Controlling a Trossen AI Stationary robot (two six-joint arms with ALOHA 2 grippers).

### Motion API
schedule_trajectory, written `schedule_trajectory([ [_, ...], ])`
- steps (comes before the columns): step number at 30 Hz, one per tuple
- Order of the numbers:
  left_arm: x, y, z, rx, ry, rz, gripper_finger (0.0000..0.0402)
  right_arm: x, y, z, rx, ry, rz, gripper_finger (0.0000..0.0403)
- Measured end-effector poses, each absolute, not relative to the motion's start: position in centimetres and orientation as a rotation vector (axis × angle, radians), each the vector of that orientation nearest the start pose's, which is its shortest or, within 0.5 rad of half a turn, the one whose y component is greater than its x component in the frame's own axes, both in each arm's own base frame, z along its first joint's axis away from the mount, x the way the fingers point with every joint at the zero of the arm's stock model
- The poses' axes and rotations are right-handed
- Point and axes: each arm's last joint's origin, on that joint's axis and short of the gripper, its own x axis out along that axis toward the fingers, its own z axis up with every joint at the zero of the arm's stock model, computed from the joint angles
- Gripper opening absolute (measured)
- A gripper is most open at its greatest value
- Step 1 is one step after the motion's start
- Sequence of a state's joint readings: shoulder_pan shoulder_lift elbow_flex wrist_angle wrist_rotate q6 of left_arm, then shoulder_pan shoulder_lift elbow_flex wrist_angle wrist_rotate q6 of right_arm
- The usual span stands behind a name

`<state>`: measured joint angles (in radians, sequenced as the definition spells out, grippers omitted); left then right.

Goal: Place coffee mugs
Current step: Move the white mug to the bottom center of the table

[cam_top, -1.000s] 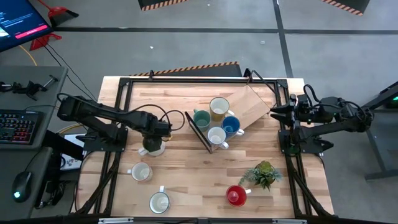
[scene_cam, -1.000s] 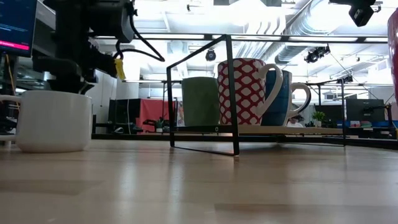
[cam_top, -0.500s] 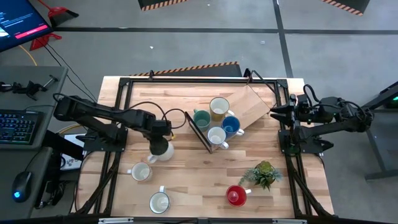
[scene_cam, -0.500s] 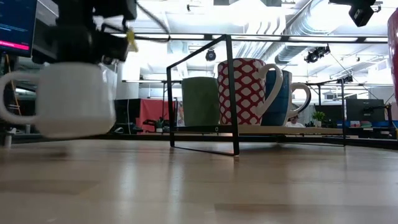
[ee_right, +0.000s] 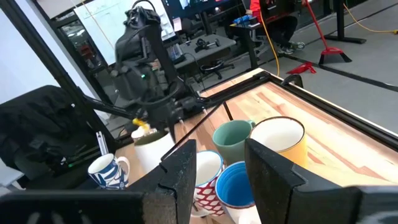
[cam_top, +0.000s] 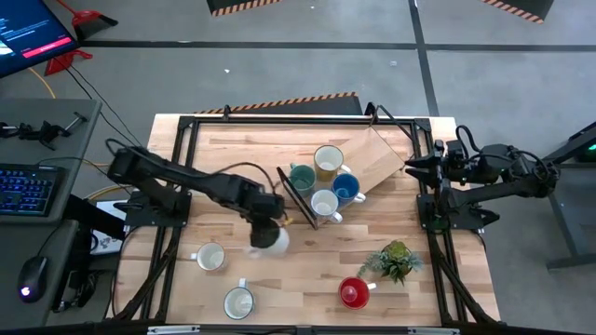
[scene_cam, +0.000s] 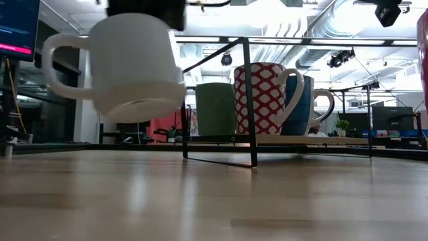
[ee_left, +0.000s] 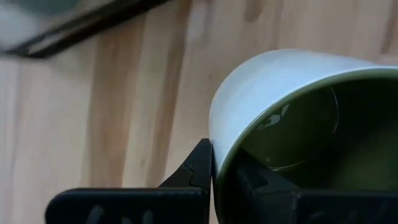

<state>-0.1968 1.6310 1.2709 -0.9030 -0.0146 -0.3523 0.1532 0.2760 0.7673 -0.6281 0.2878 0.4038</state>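
Note:
The robot's left gripper should release the white mug on the bare wood [cam_top: 304, 265] between the black wire rack and the red mug.
My left gripper [cam_top: 267, 226] is shut on a white mug [scene_cam: 127, 63] with a dark green inside [ee_left: 292, 130], carried above the table just left of the black wire rack [cam_top: 296, 195]. In the rack on a wooden board stand a teal mug [cam_top: 301, 177], a cream-yellow mug [cam_top: 328, 161], a blue mug [cam_top: 345, 188] and a red-patterned white mug [cam_top: 324, 203]. Two pale mugs [cam_top: 211, 257] [cam_top: 238, 301] and a red mug [cam_top: 353, 292] stand on the table. My right gripper [cam_top: 414, 167] waits open at the table's right edge. My left gripper holds the white mug by its rim [ee_left: 214, 155], one finger [ee_left: 200, 168] outside the wall and the other finger [ee_left: 252, 183] inside the hollow. It comes from above. The mug hangs lifted clear of the table, tilted, its base [scene_cam: 137, 107] showing, its handle [scene_cam: 57, 63] sticking out sideways.
A small green potted plant [cam_top: 396, 259] stands near the table's right near corner, beside the red mug. The slanted wooden board [cam_top: 377, 156] runs toward the far right. A black frame edges the table. Bare wood lies between the rack and the near edge.
My left gripper has lifted the white mug off the table and carried it from the table's left toward the rack and somewhat nearer. The mug, standing on the wood a second ago, now hangs clear and tilted.

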Motion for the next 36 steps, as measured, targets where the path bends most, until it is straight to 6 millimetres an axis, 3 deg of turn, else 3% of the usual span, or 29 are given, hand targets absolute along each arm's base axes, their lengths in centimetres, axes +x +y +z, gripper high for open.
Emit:
schedule_trajectory([
  [8, 36.5, -9.1, 23.6, -0.118, 1.281, 0.012, 0.0008, 4.9, -0.1, 33.1, 0.373, 0.104, -0.159, 0.0124],
  [15, 39.7, -10.5, 21.7, -0.032, 1.305, -0.069, 0.0008, 4.9, -0.1, 33.1, 0.403, 0.103, -0.162, 0.0124],
  [29, 41.8, -9.1, 22.1, -0.02, 1.233, -0.047, 0.0008, 4.9, -0.1, 33.1, 0.416, 0.107, -0.155, 0.0124],
  [36, 41.9, -10.2, 21.7, -0.09, 1.228, 0.012, 0.0007, 4.9, 0.0, 33.0, 0.433, 0.113, -0.155, 0.0124],
])
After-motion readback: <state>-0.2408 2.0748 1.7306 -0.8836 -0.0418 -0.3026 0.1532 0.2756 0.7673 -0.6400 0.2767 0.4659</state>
